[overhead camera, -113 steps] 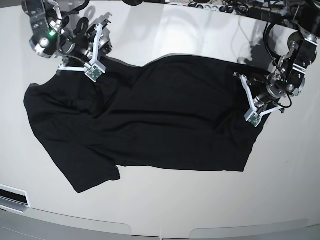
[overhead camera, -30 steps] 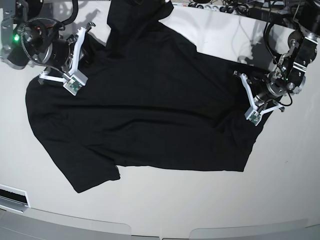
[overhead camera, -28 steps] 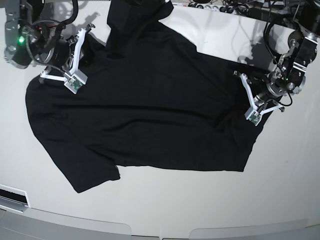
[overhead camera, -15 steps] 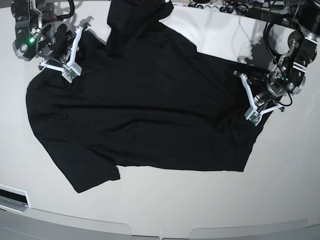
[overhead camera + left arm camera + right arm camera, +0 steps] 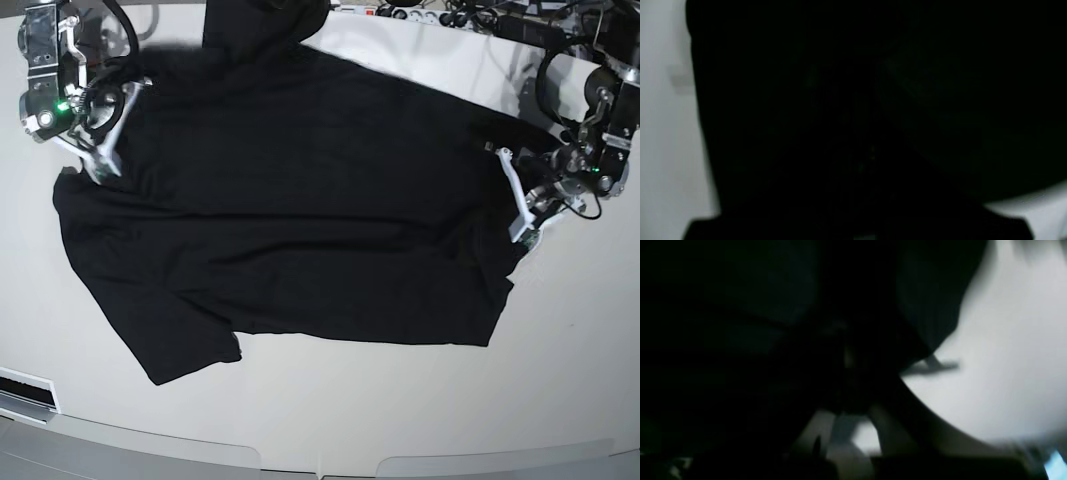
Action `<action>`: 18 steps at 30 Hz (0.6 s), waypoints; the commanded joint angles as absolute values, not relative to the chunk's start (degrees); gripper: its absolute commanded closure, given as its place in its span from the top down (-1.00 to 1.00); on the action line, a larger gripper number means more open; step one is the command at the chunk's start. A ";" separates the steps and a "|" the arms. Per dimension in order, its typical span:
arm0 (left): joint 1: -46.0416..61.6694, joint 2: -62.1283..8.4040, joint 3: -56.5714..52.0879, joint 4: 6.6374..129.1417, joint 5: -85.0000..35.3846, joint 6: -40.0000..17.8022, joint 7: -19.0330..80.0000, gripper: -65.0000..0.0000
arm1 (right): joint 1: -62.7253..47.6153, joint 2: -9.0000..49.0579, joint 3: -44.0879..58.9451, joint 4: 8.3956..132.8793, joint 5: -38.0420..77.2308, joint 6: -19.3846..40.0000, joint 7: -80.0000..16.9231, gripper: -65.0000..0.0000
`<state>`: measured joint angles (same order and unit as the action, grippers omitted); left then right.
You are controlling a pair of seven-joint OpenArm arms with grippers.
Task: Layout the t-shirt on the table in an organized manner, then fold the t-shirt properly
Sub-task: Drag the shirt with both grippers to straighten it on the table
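Next, my left gripper opens, moves back and takes the t-shirt's near corner [image 5: 541, 136], because it holds the t-shirt by its bunched side edge, short of that near corner.
The black t-shirt [image 5: 300, 200] lies spread across the white table [image 5: 350, 410], one sleeve pointing to the near left. My right gripper [image 5: 118, 125] is at the shirt's far left corner, shut on the cloth. At the shirt's right edge, my left gripper [image 5: 512, 195] is also shut on the cloth. Between the two the fabric lies stretched, and its top reaches the frame's upper edge. Dark t-shirt cloth [image 5: 853, 100] fills the left wrist view, with table [image 5: 666, 133] beside it. The right wrist view shows blurred t-shirt cloth [image 5: 740, 323] over the table [image 5: 1000, 356]. Both sets of fingertips are hidden.
Cables and equipment [image 5: 450, 15] crowd the far edge at the upper right. A dark slot [image 5: 25, 392] sits at the table's near left edge. White tabletop runs along the front of the shirt.
My right gripper has moved left and slightly nearer, and has shut on the shirt's corner. My left gripper has shifted right, and the shirt's right edge has gone with it. The cloth is flatter.
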<state>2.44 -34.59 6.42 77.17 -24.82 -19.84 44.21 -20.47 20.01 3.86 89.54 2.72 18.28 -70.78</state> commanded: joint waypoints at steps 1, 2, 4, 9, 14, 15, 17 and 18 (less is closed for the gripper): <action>2.22 -35.59 5.04 78.15 -25.34 -20.53 46.06 -1.00 | -22.57 20.93 3.81 87.31 2.55 17.98 -76.40 -1.00; 2.24 -35.59 3.86 78.61 -27.22 -21.61 46.98 -1.00 | -22.57 21.54 3.81 87.31 1.93 17.21 -76.71 -1.00; 2.24 -35.59 1.61 79.24 -31.18 -22.70 48.84 -1.00 | -22.92 22.76 3.81 87.35 -0.36 16.10 -76.75 -1.00; 2.22 -35.57 -3.97 79.50 -44.12 -29.17 53.36 -1.00 | -22.87 25.85 3.81 88.99 2.02 16.05 -76.14 -1.00; 2.20 -35.57 -6.48 79.50 -47.90 -32.01 52.56 -1.00 | -22.83 29.10 3.81 94.94 11.70 17.85 -71.92 -1.00; 2.22 -35.57 -6.46 79.50 -47.94 -32.08 52.64 -1.00 | -22.85 29.61 3.81 96.09 12.53 18.02 -70.70 -1.00; 2.24 -35.59 -6.46 79.50 -48.47 -34.00 53.01 -1.00 | -22.83 29.89 3.81 98.32 13.65 18.04 -68.55 -1.00; 2.24 -35.62 -6.46 79.50 -48.82 -34.65 53.06 -1.00 | -22.83 29.87 3.81 99.48 13.80 17.98 -67.61 -1.00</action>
<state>3.03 -34.44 -6.02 78.72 -48.05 -34.50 53.80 -23.00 29.06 3.46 98.63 13.67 18.00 -67.68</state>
